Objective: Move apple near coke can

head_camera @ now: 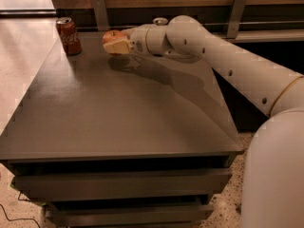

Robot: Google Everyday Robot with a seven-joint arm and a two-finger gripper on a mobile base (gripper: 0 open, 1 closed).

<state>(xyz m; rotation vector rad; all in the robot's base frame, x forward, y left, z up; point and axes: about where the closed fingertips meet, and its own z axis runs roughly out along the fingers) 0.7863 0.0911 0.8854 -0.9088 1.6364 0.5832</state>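
Observation:
The apple will come to rest on the table (92,50) as my gripper lets go of it close beside the coke can, on the side facing my arm.
The red coke can (69,35) stands upright near the far left corner of the dark table (118,113). My gripper (115,43) is shut on the red-orange apple (112,36) and holds it lifted a little above the table, to the right of the coke can with a gap between them. The cream fingers (118,47) wrap the apple's lower and right sides. My white arm reaches in from the right.
A dark can's silver top (160,21) peeks out behind my arm at the table's far edge. A wooden wall panel with metal brackets (99,9) runs along the back. The table drops off at the left and front edges.

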